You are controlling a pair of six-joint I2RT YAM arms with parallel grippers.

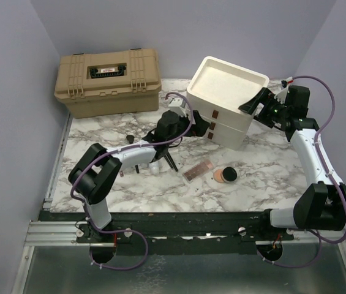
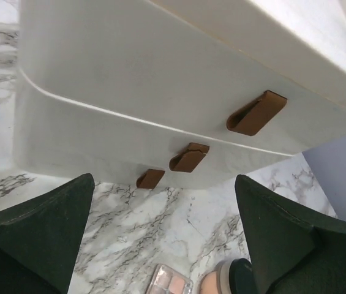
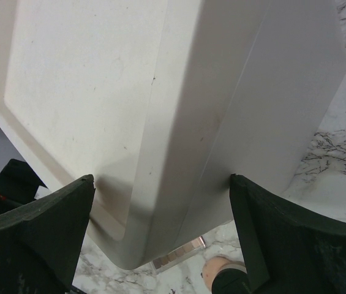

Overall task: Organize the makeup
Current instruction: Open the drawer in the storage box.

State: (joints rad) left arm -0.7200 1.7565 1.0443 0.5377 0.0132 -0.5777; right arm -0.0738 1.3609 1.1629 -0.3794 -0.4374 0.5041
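Next, my left gripper moves up and pinches the top brown handle (image 1: 215,114) before it pulls the drawer out, because that handle sits outside its open fingers.
The cream drawer unit (image 1: 228,101) stands at the back right, with three brown handles (image 2: 256,113) on its front. My left gripper (image 1: 188,122) hovers just before that front, open and empty (image 2: 163,233). My right gripper (image 1: 252,103) is open, its fingers either side of the unit's right top corner (image 3: 160,233). Of the makeup, a pink palette (image 1: 198,171) and a round black compact with peach powder (image 1: 225,175) lie on the marble in front of the unit. A whitish bottle (image 1: 154,166) and a black brush (image 1: 171,160) sit under the left arm.
A tan toolbox (image 1: 108,82) stands shut at the back left. The palette (image 2: 168,282) and compact (image 2: 225,283) show low in the left wrist view. Purple walls close in at the back and both sides.
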